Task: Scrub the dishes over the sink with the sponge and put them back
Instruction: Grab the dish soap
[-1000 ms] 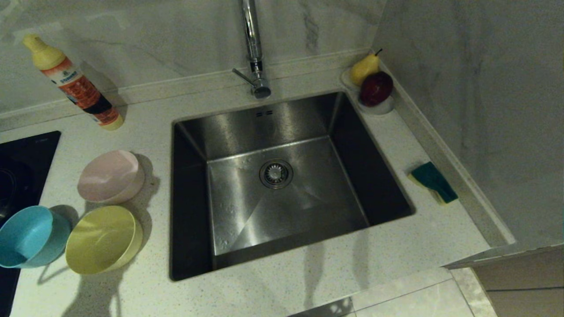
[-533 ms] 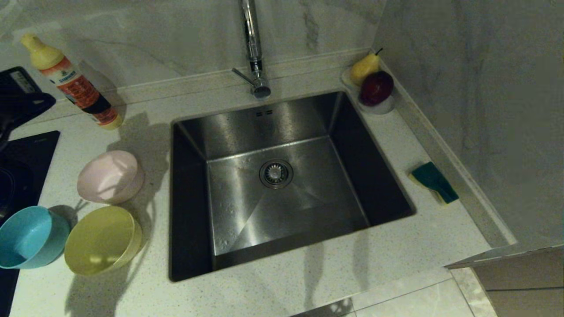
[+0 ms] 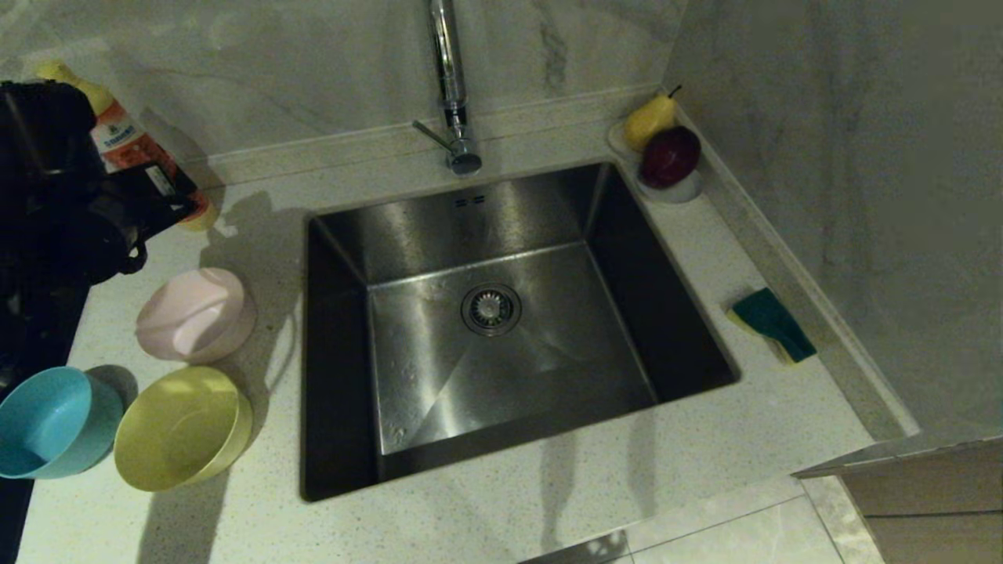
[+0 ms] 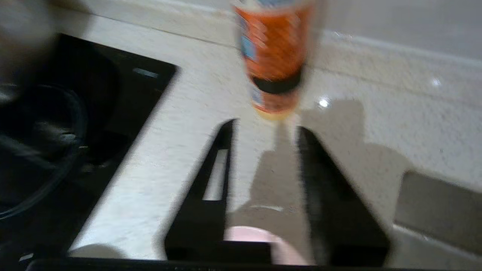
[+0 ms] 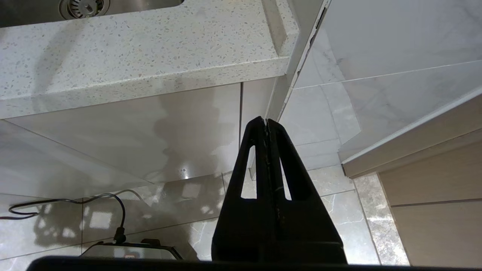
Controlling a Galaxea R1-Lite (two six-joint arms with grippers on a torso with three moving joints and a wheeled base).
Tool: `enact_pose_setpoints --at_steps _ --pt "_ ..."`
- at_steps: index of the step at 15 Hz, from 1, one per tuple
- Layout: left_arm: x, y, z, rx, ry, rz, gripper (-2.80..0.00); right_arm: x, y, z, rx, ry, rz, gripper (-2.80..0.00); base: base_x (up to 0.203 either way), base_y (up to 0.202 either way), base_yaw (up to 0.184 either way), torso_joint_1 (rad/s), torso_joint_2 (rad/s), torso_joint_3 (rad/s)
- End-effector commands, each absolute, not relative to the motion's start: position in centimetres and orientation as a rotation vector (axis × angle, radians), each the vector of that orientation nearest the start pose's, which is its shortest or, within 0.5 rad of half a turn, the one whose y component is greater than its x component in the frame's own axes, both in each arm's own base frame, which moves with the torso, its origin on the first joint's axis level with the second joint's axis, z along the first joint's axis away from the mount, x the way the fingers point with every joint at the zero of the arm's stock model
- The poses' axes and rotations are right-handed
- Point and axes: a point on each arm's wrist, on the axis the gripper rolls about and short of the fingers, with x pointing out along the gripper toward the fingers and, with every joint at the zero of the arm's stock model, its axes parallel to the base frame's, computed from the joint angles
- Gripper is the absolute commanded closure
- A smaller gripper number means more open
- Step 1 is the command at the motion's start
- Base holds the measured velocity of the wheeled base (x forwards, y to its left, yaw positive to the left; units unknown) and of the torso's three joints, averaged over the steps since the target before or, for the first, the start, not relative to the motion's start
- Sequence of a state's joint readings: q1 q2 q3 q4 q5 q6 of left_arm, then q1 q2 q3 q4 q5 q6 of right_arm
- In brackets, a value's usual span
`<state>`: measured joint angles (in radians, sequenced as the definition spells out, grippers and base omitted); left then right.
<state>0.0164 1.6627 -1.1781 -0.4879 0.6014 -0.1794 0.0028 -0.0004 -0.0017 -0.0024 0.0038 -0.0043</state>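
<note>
The next move for my left gripper is to go to the orange dish-soap bottle and close on the bottle's lower body [image 3: 168, 163] [image 4: 276, 67], just above its black band.
Three bowls stand left of the sink [image 3: 470, 215]: pink [image 3: 196, 313], yellow [image 3: 184, 427] and light blue [image 3: 55, 423], all empty. The green-and-yellow sponge [image 3: 772, 323] lies on the counter right of the sink. My left gripper [image 3: 168, 205] hovers above the counter behind the pink bowl, in front of the bottle. In the left wrist view that gripper [image 4: 265, 126] is open and empty, with the pink bowl's rim [image 4: 256, 237] below it. My right gripper [image 5: 266, 121] hangs shut and empty in front of the counter's front edge.
An orange dish-soap bottle [image 3: 129, 145] [image 4: 275, 56] stands upright near the back wall, straight ahead of the left fingers. A black cooktop [image 4: 94, 113] lies at the far left. The faucet [image 3: 450, 86] rises behind the sink. A white dish with a pear and apple [image 3: 666, 153] sits back right.
My left arm has swung into the head view from the left edge, now covering the cooktop and part of the bottle. Bowls and sponge have not moved.
</note>
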Motion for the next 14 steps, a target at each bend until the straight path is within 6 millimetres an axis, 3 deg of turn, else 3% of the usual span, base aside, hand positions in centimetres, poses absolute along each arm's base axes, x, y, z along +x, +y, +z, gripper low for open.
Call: enact_pose_setpoints --at_steps 1,7,14 --pt "32.7 2.1 27.1 -0.163 -0.048 0.584 -2.80 -2.3 0.0 7.6 -0.005 -0.005 0.008 0.00 0.000 0.000 0.000 0.000 0.00 0.000" --pt "32.9 4.4 26.9 -0.158 -0.058 0.530 -2.80 -2.3 0.0 7.6 -0.005 -0.005 0.008 0.00 0.000 0.000 0.000 0.000 0.00 0.000" --pt "34.4 7.1 24.0 -0.159 -0.112 0.539 -2.80 -2.3 0.0 7.6 -0.005 -0.005 0.008 0.00 0.000 0.000 0.000 0.000 0.00 0.000"
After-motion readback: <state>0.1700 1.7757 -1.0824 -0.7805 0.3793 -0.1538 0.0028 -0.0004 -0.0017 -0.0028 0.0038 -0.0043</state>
